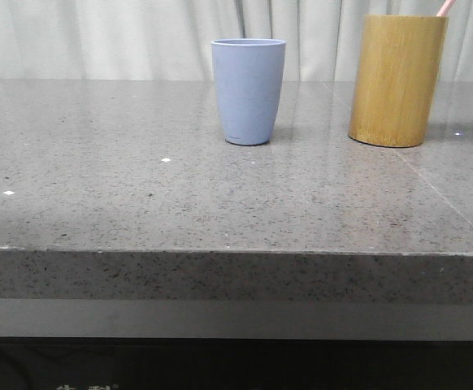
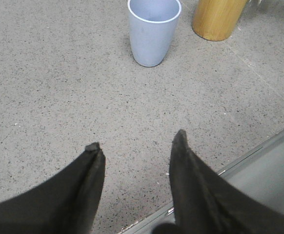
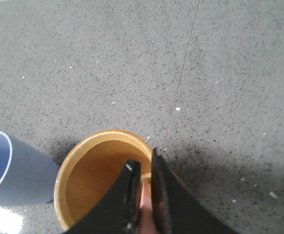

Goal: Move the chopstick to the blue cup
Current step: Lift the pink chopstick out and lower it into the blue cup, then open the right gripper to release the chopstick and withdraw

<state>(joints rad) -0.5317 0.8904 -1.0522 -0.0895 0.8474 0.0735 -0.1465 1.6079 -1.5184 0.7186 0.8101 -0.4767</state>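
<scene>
The robot's right gripper should release the straw inside the blue cup, leaning against the rim point(image 3: 9, 155) nearest the bamboo cylinder.
The pale pink straw point(image 3: 146, 202) stands in the yellow-brown bamboo cylinder point(image 3: 83, 180), and my right gripper point(image 3: 143, 158) is shut on it just above the cylinder's rim. In the front view only the straw's tip point(image 1: 445, 6) pokes out of the bamboo cylinder point(image 1: 397, 81) at the back right. The blue cup point(image 1: 249, 89) stands upright and empty just left of it. My left gripper point(image 2: 137, 140) hangs open over bare table near the front edge, well short of the blue cup point(image 2: 153, 34).
Both containers sit at the back of a grey speckled stone table point(image 1: 139, 187), in front of a pale curtain point(image 1: 98, 36). The table's front edge with a metal strip point(image 2: 259, 161) runs close under my left gripper.
</scene>
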